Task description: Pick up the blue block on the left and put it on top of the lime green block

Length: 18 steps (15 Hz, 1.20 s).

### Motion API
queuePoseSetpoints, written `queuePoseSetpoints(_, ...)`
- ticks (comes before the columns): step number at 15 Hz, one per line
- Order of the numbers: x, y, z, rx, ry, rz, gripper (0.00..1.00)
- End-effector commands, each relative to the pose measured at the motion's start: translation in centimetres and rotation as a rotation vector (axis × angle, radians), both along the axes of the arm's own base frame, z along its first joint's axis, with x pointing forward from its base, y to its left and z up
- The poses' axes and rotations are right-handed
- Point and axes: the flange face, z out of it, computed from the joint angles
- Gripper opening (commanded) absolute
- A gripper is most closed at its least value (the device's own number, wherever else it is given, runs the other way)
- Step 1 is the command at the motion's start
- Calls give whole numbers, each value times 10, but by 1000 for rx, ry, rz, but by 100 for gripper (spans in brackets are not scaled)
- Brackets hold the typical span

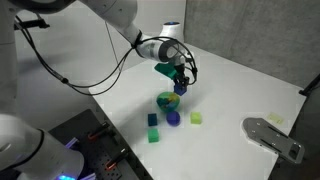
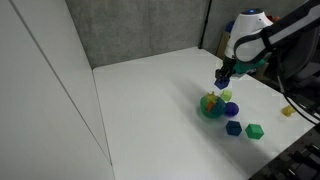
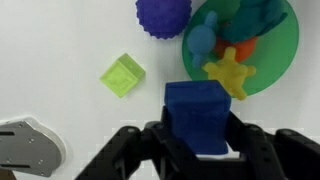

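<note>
The robot's gripper should release the blue block on top of the lime green block [image 1: 194,110] [image 3: 123,73], near the rounded blue-violet piece.
My gripper [image 3: 200,140] is shut on the blue block [image 3: 198,108], a dark royal-blue cube held above the white table. The lime green block [image 3: 122,75] lies on the table, up and to the left of the held cube in the wrist view, and apart from it. In both exterior views the gripper [image 1: 181,84] [image 2: 224,80] hangs over the edge of a green plate, with the blue block [image 1: 181,89] between its fingers. The lime green block [image 1: 197,117] [image 2: 227,96] sits beside the plate.
A green plate [image 3: 280,40] [image 1: 166,101] [image 2: 210,106] holds a yellow star [image 3: 228,72] and other toy pieces. A rounded blue-violet piece [image 3: 163,17] [image 1: 173,118], a teal-blue block [image 1: 152,119] and a darker green block [image 1: 154,135] lie nearby. A grey object [image 1: 272,137] [image 3: 30,145] lies on the table.
</note>
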Motion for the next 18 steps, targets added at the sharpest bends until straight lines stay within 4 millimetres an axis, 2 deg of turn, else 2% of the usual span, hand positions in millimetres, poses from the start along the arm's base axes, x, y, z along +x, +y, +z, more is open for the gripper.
queuePoseSetpoints(1,-5,-40,2,31,28,-109,26)
queuePoseSetpoints(5,-13,-82,-13,84,62,-233,26)
queuePoseSetpoints(9,-19,-114,-31,126,66,-354,26)
queuePoseSetpoints(13,-18,-132,-45,124,54,-395,26)
queuePoseSetpoints(18,-6,-147,-56,96,54,-424,26)
